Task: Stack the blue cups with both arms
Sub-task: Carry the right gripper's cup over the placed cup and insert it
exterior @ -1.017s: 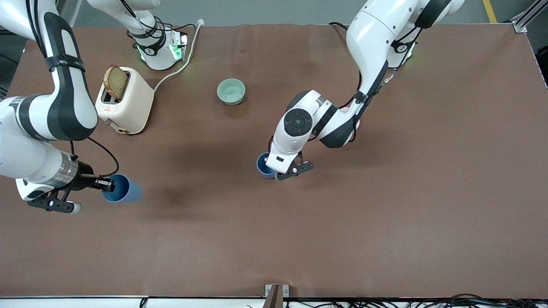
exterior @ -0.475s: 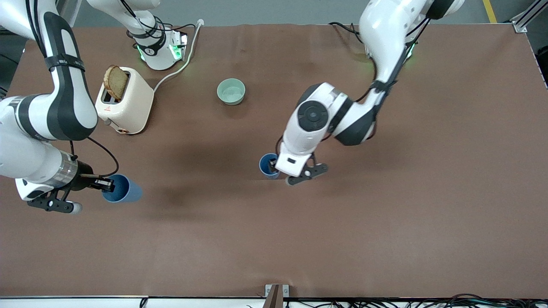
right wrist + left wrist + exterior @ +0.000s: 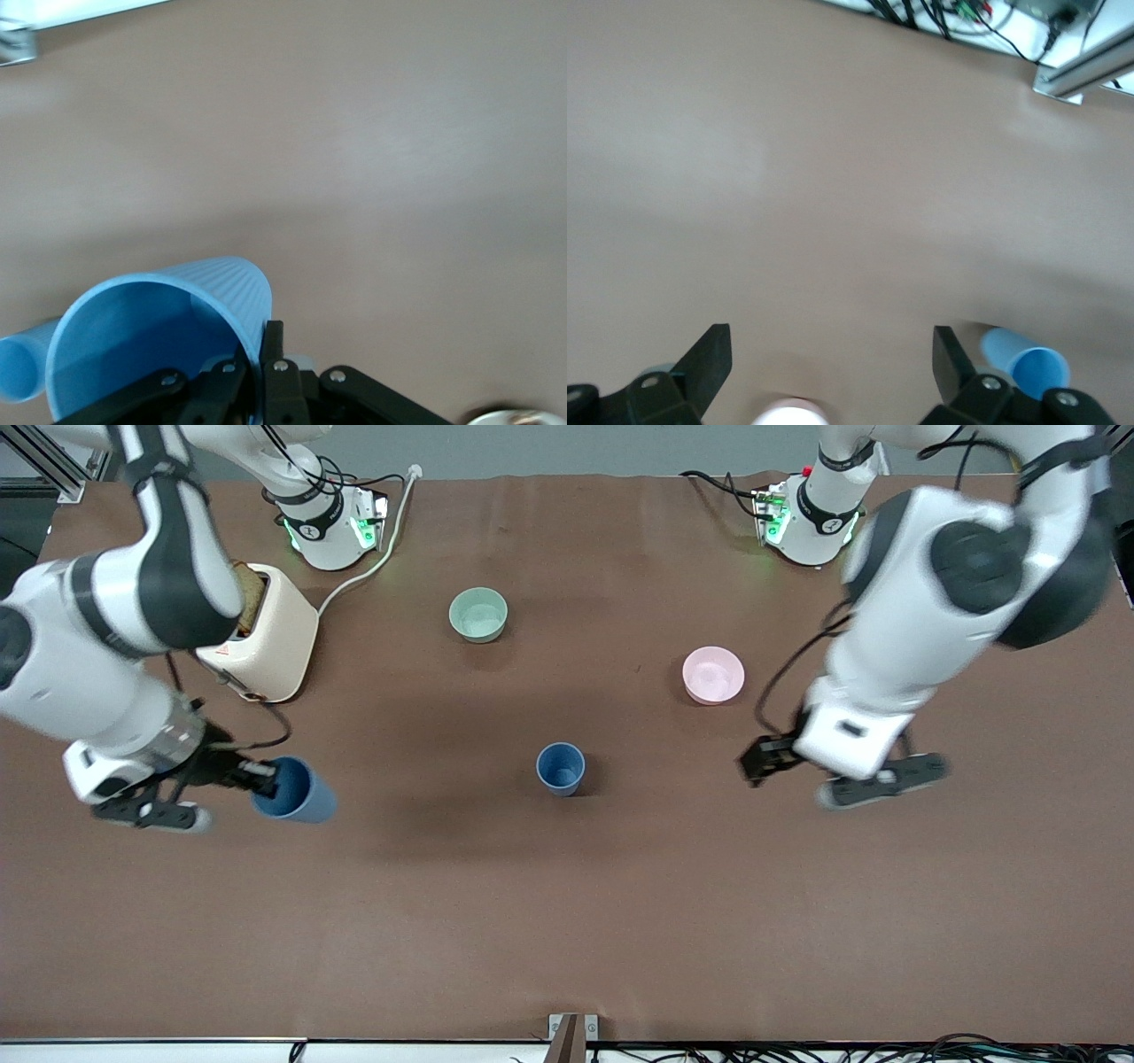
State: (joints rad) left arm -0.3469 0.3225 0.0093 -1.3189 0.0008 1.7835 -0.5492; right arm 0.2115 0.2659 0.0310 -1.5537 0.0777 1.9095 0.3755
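The blue cup in my right gripper will be let go inside the other blue cup (image 3: 560, 764) (image 3: 18, 368) that stands on the middle of the table.
One blue cup (image 3: 560, 768) stands upright on the middle of the table. My right gripper (image 3: 262, 779) is shut on the rim of the other blue cup (image 3: 297, 793) and holds it tilted over the table near the right arm's end. In the right wrist view the fingers (image 3: 271, 352) pinch that cup's wall (image 3: 159, 323), and the standing cup (image 3: 18, 367) shows at the edge. My left gripper (image 3: 756, 761) is open and empty over bare table, toward the left arm's end from the standing cup. Its fingers (image 3: 709, 359) stand wide apart, and a blue cup (image 3: 1023, 361) shows beside them.
A pink bowl (image 3: 713, 675) sits near the left gripper, farther from the front camera. A pale green bowl (image 3: 478, 615) sits farther back in the middle. A cream toaster (image 3: 276, 646) with its cord stands at the right arm's end, partly hidden by the right arm.
My left gripper has let go of the middle cup and pulled away toward the left arm's end, uncovering the pink bowl. My right gripper has carried its cup a little toward the middle.
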